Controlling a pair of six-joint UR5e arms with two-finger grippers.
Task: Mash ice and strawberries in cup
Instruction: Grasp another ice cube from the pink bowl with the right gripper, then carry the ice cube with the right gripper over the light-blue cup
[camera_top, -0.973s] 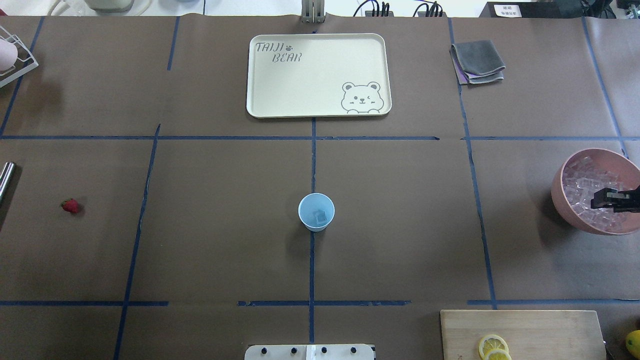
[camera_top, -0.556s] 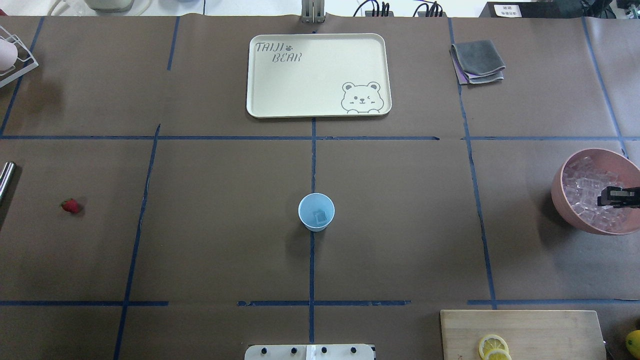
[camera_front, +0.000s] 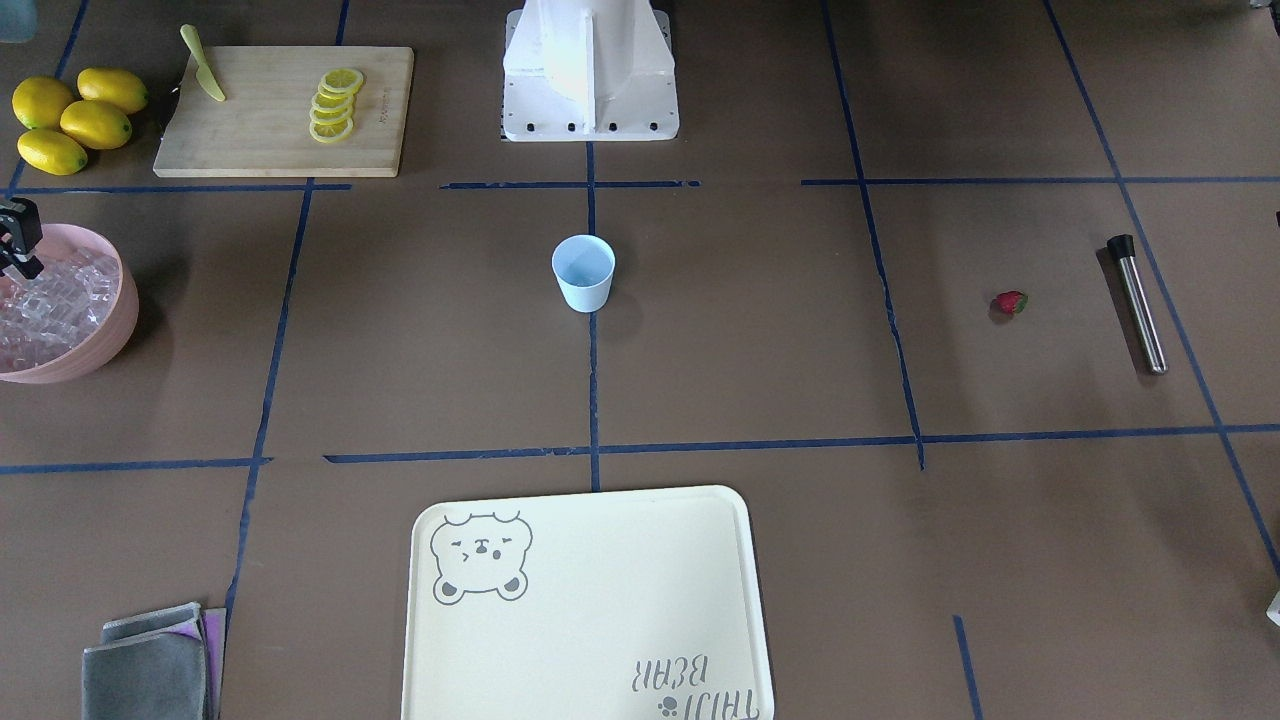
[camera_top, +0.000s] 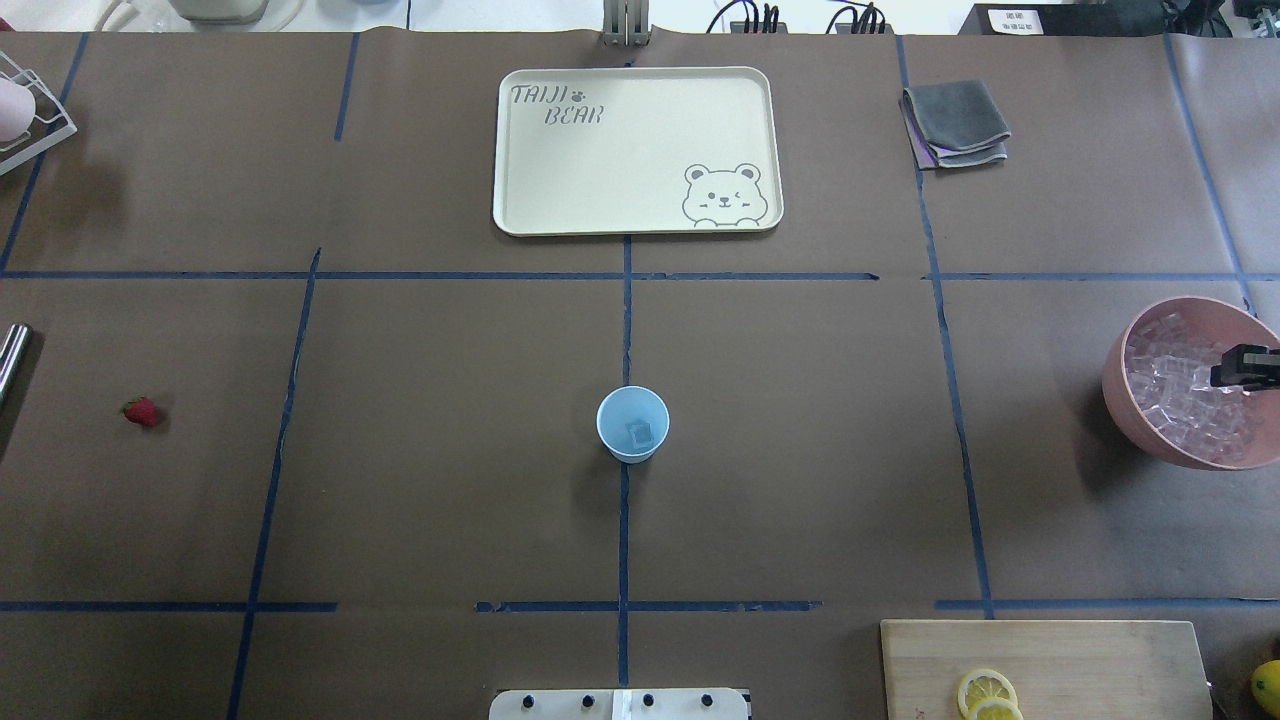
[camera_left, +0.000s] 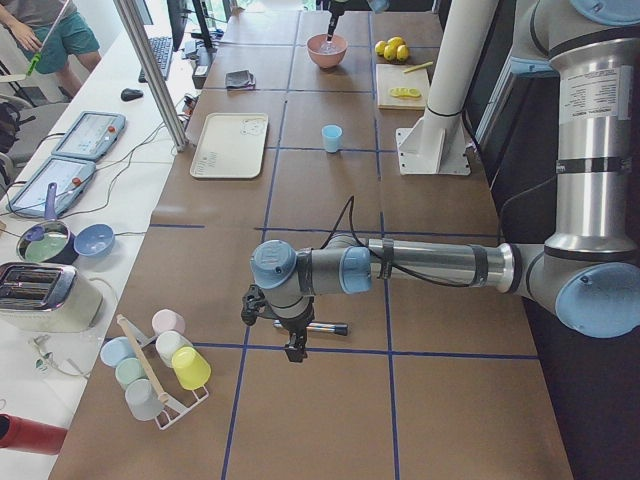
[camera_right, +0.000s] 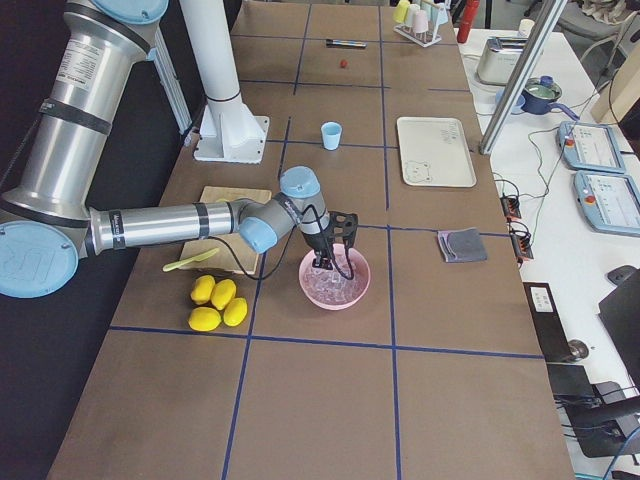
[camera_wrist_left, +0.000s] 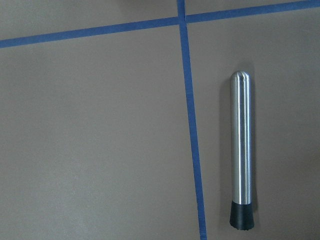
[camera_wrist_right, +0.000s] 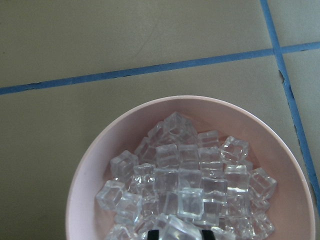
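Note:
The light blue cup (camera_front: 585, 256) stands at the middle of the table. Next, my right gripper lets go of the ice cube inside it.
The light blue cup (camera_top: 632, 424) stands at the table's middle with one ice cube (camera_top: 640, 433) inside. More ice (camera_wrist_right: 190, 180) fills the pink bowl (camera_top: 1120, 395) at the right edge. My right gripper (camera_wrist_right: 180, 234) hangs over that pile, its fingertips shut on either side of one ice cube. The strawberry (camera_top: 141, 411) lies alone at the far left. My left gripper (camera_left: 293, 345) hovers over a steel muddler (camera_wrist_left: 241, 150); I cannot tell whether it is open or shut.
A cream bear tray (camera_top: 637, 150) lies beyond the cup, with folded grey cloths (camera_top: 955, 122) to its right. A cutting board (camera_front: 285, 110) holds lemon slices and a knife, with whole lemons (camera_front: 70, 118) beside it. A cup rack (camera_left: 155, 365) stands at the left end.
My right gripper has risen a little over the bowl, and its fingers have drawn closer together. The cup and strawberry have not moved.

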